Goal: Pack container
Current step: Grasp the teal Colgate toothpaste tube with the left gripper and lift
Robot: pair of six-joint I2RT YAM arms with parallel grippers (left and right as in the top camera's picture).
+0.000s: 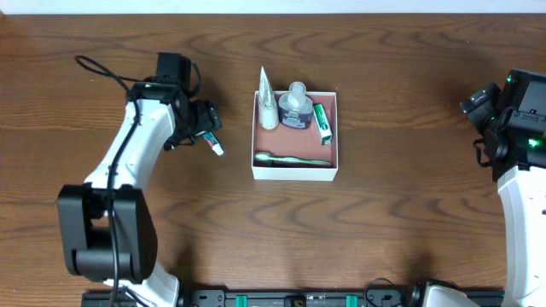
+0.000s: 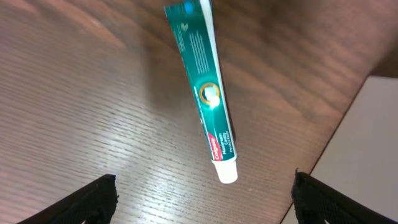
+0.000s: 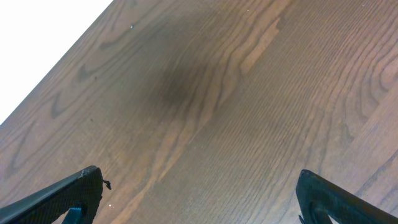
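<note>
Next, I move my left gripper to the green toothpaste tube and close it across the tube's middle at the tube's round gold emblem (image 1: 211, 139) (image 2: 211, 98).
The container (image 1: 296, 171) is a shallow white box at the table's centre. It holds a white tube (image 1: 268, 107), a blue-grey bottle (image 1: 296, 109), a green box (image 1: 322, 124) and a toothbrush (image 1: 293, 159). A green toothpaste tube (image 2: 205, 87) with a white cap lies on the wood to its left; it also shows in the overhead view (image 1: 213, 144). My left gripper (image 2: 202, 199) is open just above that tube, touching nothing. The container's white wall (image 2: 367, 155) shows at the right in the left wrist view. My right gripper (image 3: 199, 199) is open and empty over bare wood at the far right.
The table's far edge (image 3: 56, 68) shows in the right wrist view. A black rail (image 1: 299, 298) runs along the near edge. A black cable (image 1: 102, 72) loops behind the left arm.
</note>
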